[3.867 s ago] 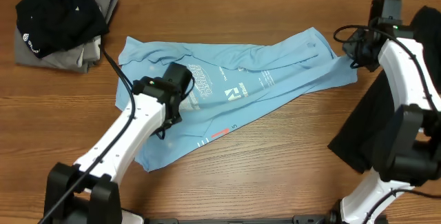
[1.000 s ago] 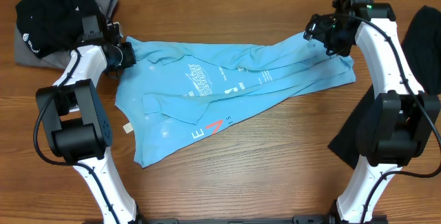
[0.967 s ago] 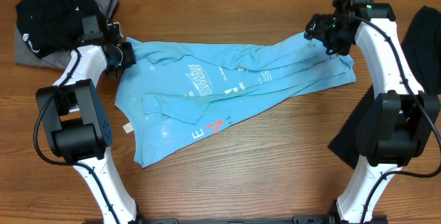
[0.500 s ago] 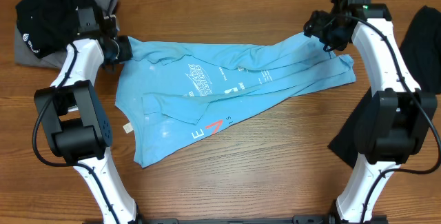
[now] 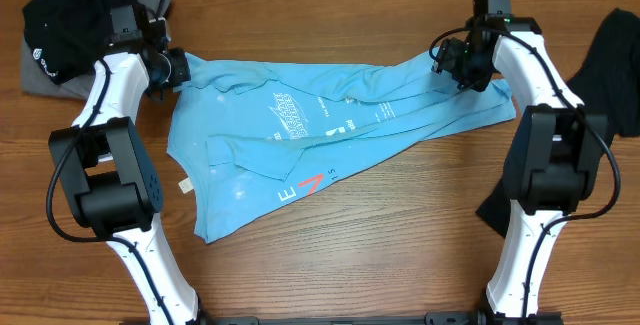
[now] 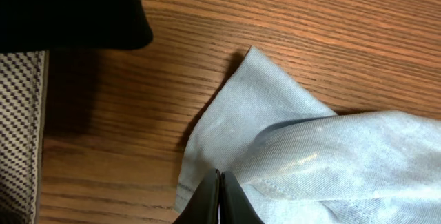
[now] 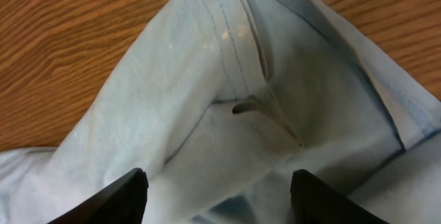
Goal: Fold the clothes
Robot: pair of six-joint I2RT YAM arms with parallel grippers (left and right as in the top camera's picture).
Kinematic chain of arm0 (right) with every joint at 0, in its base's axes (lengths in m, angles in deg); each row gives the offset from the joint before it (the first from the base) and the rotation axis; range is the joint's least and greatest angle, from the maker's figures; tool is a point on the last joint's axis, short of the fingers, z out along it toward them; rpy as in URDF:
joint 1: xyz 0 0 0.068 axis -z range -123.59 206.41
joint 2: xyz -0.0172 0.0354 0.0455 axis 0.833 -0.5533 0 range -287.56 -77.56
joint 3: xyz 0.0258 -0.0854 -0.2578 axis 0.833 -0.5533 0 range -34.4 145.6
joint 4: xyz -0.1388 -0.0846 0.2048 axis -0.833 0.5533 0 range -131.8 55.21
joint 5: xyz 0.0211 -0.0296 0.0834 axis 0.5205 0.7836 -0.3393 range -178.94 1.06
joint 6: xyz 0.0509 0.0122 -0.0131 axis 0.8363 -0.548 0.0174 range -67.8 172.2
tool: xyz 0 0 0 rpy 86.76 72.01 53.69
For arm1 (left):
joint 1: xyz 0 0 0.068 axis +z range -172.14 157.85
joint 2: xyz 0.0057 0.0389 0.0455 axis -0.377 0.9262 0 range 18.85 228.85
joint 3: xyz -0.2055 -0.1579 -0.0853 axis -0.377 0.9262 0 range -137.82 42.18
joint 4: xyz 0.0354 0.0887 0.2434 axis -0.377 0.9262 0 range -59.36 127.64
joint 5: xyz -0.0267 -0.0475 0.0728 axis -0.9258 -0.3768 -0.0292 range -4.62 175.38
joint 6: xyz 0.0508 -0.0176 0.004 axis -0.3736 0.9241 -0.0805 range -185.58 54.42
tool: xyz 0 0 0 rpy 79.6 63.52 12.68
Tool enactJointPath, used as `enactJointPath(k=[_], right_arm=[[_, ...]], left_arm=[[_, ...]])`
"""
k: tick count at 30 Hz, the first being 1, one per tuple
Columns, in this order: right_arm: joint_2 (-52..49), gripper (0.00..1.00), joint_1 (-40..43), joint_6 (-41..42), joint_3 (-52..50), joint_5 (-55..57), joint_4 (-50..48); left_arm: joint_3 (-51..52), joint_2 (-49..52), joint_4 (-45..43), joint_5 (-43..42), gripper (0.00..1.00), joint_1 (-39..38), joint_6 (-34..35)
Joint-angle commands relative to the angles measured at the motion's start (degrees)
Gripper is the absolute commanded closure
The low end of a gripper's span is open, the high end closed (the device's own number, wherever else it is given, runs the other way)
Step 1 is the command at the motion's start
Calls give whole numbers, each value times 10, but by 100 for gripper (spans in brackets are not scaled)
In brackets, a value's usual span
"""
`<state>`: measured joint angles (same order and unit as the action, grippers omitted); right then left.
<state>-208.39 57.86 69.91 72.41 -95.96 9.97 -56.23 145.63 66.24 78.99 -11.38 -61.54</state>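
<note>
Shut left fingers are above the flat cloth at the T-shirt's corner; that gripper should open, reach down and pinch the fold of cloth [image 6: 249,169] beside them.
The clothes here are chiefly a light blue T-shirt [image 5: 330,135] with white lettering and a red mark, lying crumpled across the table's middle. My left gripper [image 5: 174,68] is at its top left corner. In the left wrist view the gripper [image 6: 219,198] is shut at the hem of the T-shirt [image 6: 289,148], and a ridge of cloth runs up to the tips. My right gripper [image 5: 456,60] hovers over the shirt's upper right end. It is open [image 7: 224,200], with the shirt's seamed cloth [image 7: 227,114] lying between and below the fingers. A long black garment [image 5: 612,60] lies at the right.
A pile of black [image 5: 85,20] and grey [image 5: 60,77] clothes sits at the back left, close to my left arm. Its black edge [image 6: 69,10] and grey weave [image 6: 17,127] show in the left wrist view. The black garment's lower part [image 5: 515,200] hangs by the right arm's base.
My right gripper has slid left along the shirt's upper right end, its jaws much wider. My left gripper opened briefly and shut again at the shirt's corner, after moving well across and down.
</note>
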Motion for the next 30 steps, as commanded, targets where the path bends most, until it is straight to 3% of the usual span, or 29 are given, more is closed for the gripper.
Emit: enactJointPath(k=[1, 9, 10, 13, 18, 22, 30], right_arm=[[-6, 35, -3, -2, 1, 6, -14], [-10, 38, -3, -15, 1, 61, -50], [-10, 37, -3, -15, 1, 61, -53], [-10, 38, -3, -14, 1, 61, -59], [-10, 38, -3, -12, 1, 59, -61], [-10, 38, -4, -12, 1, 59, -58], [-10, 41, -13, -12, 1, 59, -47]], left_arm=[[-12, 8, 2, 7, 96, 2, -9], [-12, 8, 4, 6, 95, 2, -9], [-12, 8, 4, 6, 92, 2, -9], [-12, 8, 4, 6, 65, 2, -9], [-11, 14, 5, 6, 59, 2, -11], [-11, 29, 5, 6, 43, 2, -15], [-11, 55, 6, 6, 41, 2, -28]])
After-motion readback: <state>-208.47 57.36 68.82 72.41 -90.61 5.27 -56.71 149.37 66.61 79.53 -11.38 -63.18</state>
